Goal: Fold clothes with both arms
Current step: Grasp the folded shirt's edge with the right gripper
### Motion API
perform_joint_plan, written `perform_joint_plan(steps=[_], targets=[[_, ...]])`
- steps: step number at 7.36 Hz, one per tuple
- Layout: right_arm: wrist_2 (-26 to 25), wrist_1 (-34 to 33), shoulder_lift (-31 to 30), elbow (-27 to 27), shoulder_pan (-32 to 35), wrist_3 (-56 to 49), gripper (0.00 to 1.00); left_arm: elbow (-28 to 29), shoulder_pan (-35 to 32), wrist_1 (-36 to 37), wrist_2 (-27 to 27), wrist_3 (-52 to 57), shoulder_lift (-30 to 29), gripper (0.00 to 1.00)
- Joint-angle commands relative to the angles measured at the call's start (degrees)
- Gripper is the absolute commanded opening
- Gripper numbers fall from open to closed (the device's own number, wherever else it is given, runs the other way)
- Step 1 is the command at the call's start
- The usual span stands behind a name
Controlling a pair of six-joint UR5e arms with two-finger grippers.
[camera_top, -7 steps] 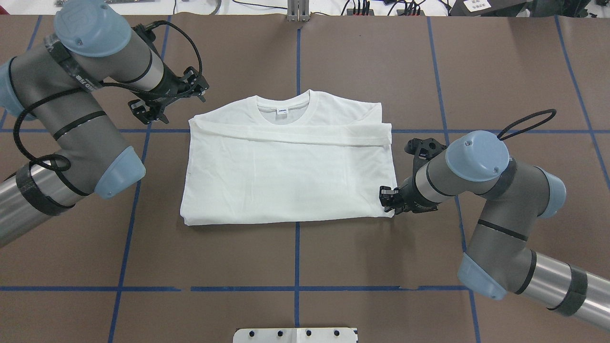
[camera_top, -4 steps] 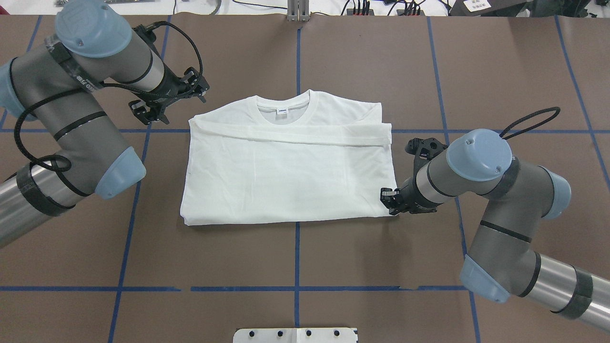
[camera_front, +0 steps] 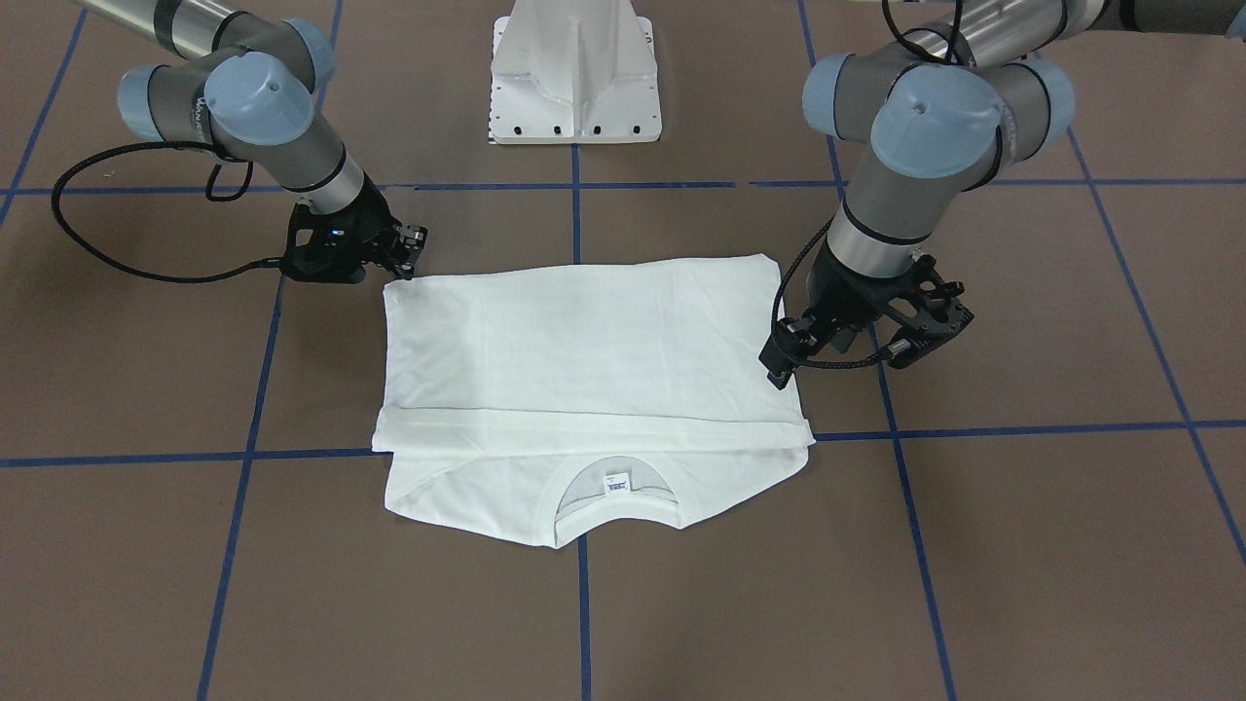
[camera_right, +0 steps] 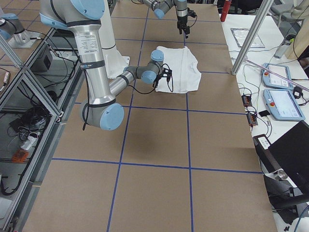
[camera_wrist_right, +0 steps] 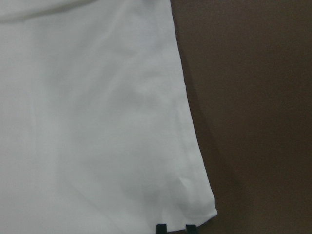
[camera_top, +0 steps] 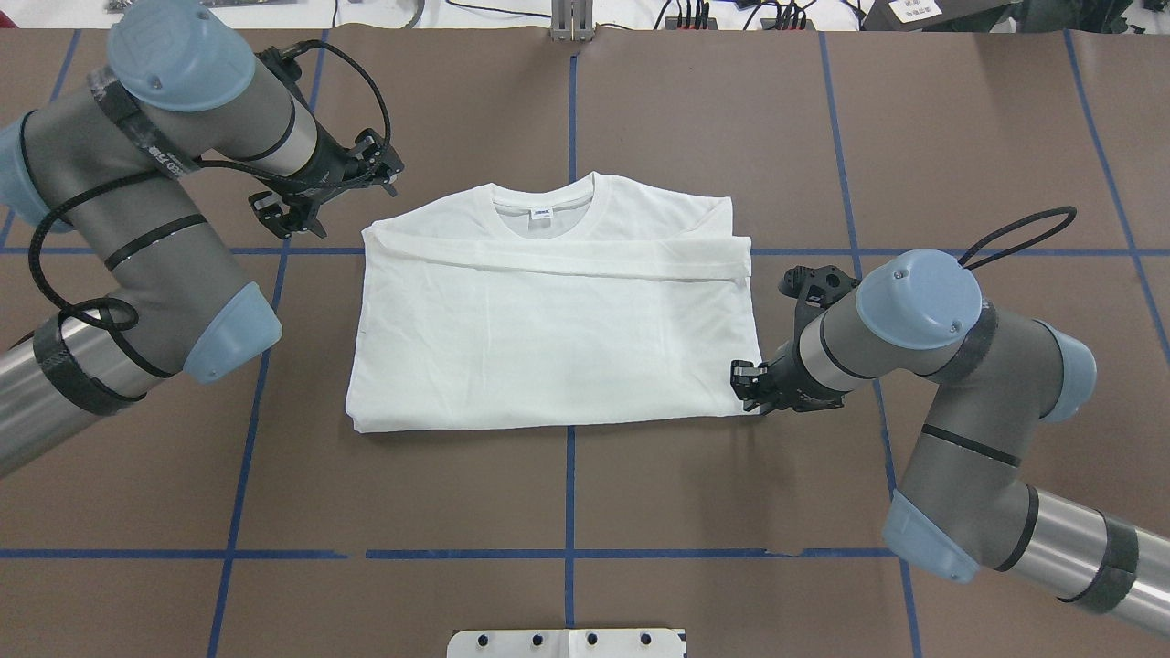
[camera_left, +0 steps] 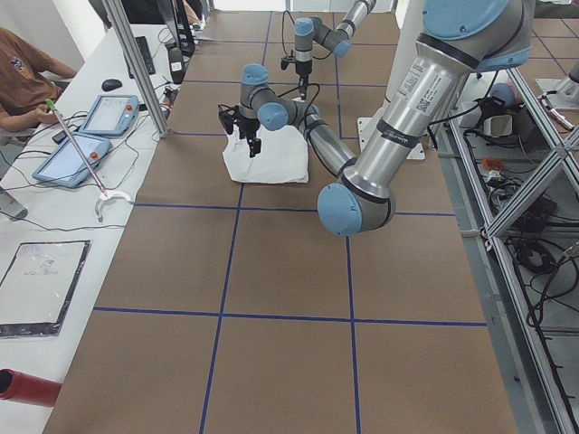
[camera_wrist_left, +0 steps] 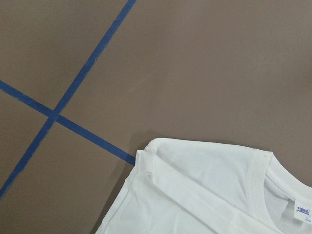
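Observation:
My right fingers meet only the shirt's near hem beside the corner; I need to open, reach farther in, pinch the shirt's side edge (camera_wrist_right: pixel 209 192), then drag the shirt.
The white shirt (camera_top: pixel 548 347) lies folded flat on the brown table, collar and blue-white label (camera_top: pixel 543 213) on the far side, with a folded band across the chest. My right gripper (camera_top: pixel 745 384) is low at the shirt's near right corner. In the right wrist view its fingertips (camera_wrist_right: pixel 161 227) stand close together on the hem (camera_wrist_right: pixel 195 214), so it looks shut on the cloth. My left gripper (camera_top: pixel 388 174) hovers above the table just outside the far left shoulder corner (camera_wrist_left: pixel 146 151). It looks open and holds nothing. Small blue text shows on the shirt's label.
The white pedestal base (camera_front: pixel 574 78) stands at the robot's side of the table. Blue tape lines (camera_top: pixel 570 493) cross the brown surface. A side bench holds tablets (camera_left: pixel 77 154), with a seated person (camera_left: pixel 23 72) beside it.
The right arm has drifted very slightly to the right, its gripper still at the shirt's corner. The left arm and the shirt look unchanged.

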Motion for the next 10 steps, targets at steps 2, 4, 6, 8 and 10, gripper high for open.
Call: perform_joint_plan(steps=[2, 4, 6, 8, 10], targets=[[-1.13, -1.22, 0.12, -0.43, -0.13, -0.45, 0.87, 0.08, 0.09, -0.01, -0.02, -0.01, -0.02, 0.99], [-2.18, -1.22, 0.47, -2.09, -0.49, -0.63, 0.83, 0.0, 0.18, -0.01, 0.06, -0.01, -0.02, 0.99], [-2.18, -1.22, 1.69, -3.59, -0.75, -0.72, 0.72, 0.0, 0.18, -0.01, 0.06, 0.08, 0.07, 0.99], [-2.01, -1.22, 1.79, -3.25, -0.66, -0.63, 0.0, 0.0, 0.18, -0.01, 0.06, 0.08, 0.16, 0.99], [-1.13, -1.22, 1.87, -2.55, -0.4, -0.72, 0.0, 0.0, 0.18, -0.01, 0.06, 0.08, 0.07, 0.99]])
